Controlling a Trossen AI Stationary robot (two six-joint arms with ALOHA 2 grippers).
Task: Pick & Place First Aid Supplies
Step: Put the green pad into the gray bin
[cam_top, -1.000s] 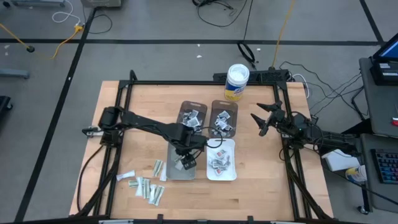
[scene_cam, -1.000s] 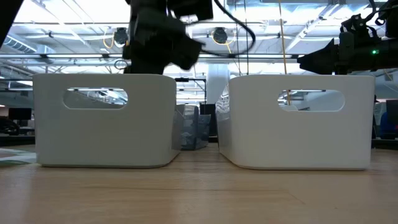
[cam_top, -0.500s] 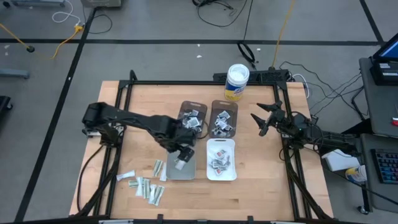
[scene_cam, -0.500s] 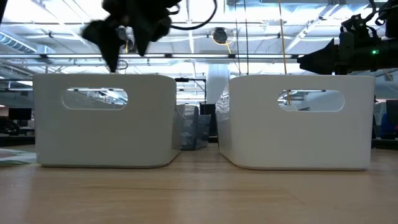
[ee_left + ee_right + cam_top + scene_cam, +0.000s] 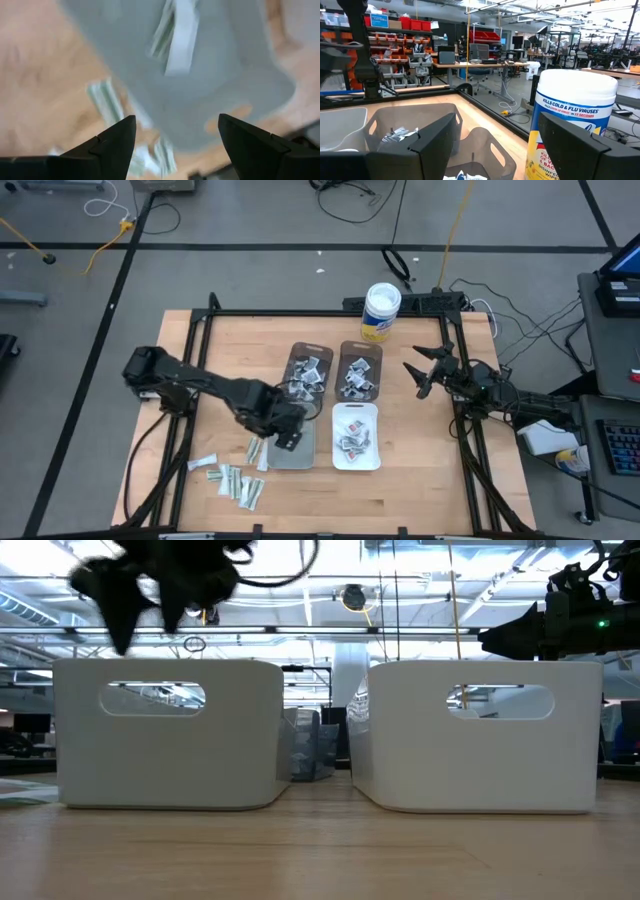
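The striped packet (image 5: 251, 450) (image 5: 106, 104) nearest the grey bin, lying beside the plain white packet, is the one my left gripper should close on next.
My left gripper (image 5: 283, 434) hovers open over the left edge of the grey bin (image 5: 301, 456), pointing down, with nothing between its fingers (image 5: 175, 120). Pale strips (image 5: 179, 34) lie flat on the floor of the grey bin (image 5: 235, 65). More first aid supplies, several striped packets (image 5: 236, 477), lie flat on the table left of that bin, and a few of these packets (image 5: 105, 97) show below the gripper. My right gripper (image 5: 418, 375) waits open at the table's right side, level, facing the white tub (image 5: 572, 120).
A white bin (image 5: 356, 438) with packets stands right of the grey one. Two brown bins (image 5: 310, 368) (image 5: 360, 368) with packets stand behind them. The white tub with a yellow label (image 5: 381, 311) is at the far edge. A black frame (image 5: 200, 330) borders the table.
My left gripper has risen from the grey bin and gone toward the table's left edge, rolling about its own axis as it went. A pale strip stays in the bin.
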